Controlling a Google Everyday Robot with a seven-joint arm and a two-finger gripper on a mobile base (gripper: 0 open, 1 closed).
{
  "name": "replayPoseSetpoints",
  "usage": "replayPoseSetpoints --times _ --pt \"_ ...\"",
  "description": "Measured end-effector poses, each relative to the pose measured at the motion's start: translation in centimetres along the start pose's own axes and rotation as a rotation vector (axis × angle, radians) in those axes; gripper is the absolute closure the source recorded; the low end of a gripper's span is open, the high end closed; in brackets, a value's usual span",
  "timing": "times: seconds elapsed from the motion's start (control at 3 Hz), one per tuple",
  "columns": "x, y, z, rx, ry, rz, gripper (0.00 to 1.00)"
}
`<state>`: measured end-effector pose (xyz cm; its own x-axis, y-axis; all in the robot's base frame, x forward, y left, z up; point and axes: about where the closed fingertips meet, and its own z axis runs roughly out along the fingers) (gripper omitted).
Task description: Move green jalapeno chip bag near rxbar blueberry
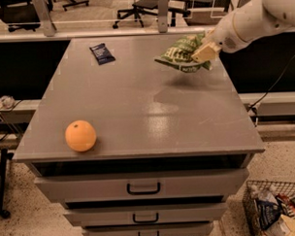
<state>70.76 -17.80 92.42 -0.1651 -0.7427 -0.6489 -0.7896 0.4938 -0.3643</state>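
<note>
The green jalapeno chip bag, now hanging above the cabinet top's far part, will be let go by my gripper near the far edge of the cabinet top, beside the rxbar blueberry point(136, 42).
The green jalapeno chip bag point(180, 54) is a crinkly green foil bag with white lettering. It hangs above the far right part of the grey cabinet top point(137, 105). My gripper point(203, 53) is shut on the bag's right end and holds it off the surface; a shadow lies beneath it. The rxbar blueberry point(102, 53) is a small dark navy wrapper lying flat at the far left of the top, well to the left of the bag.
A round orange point(80, 136) sits near the front left edge. The cabinet has drawers point(142, 187) below. A wire basket point(277, 213) with items stands on the floor at lower right. Office chairs point(148, 5) stand behind.
</note>
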Motion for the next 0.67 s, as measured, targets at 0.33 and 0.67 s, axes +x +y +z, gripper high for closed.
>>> replayPoseSetpoints --times 0.33,0.67 --pt "-2.0 -2.7 2.7 0.020 -0.064 -0.029 1.00" --pt "-4.5 -3.7 5.9 0.008 -0.135 -0.046 1.00"
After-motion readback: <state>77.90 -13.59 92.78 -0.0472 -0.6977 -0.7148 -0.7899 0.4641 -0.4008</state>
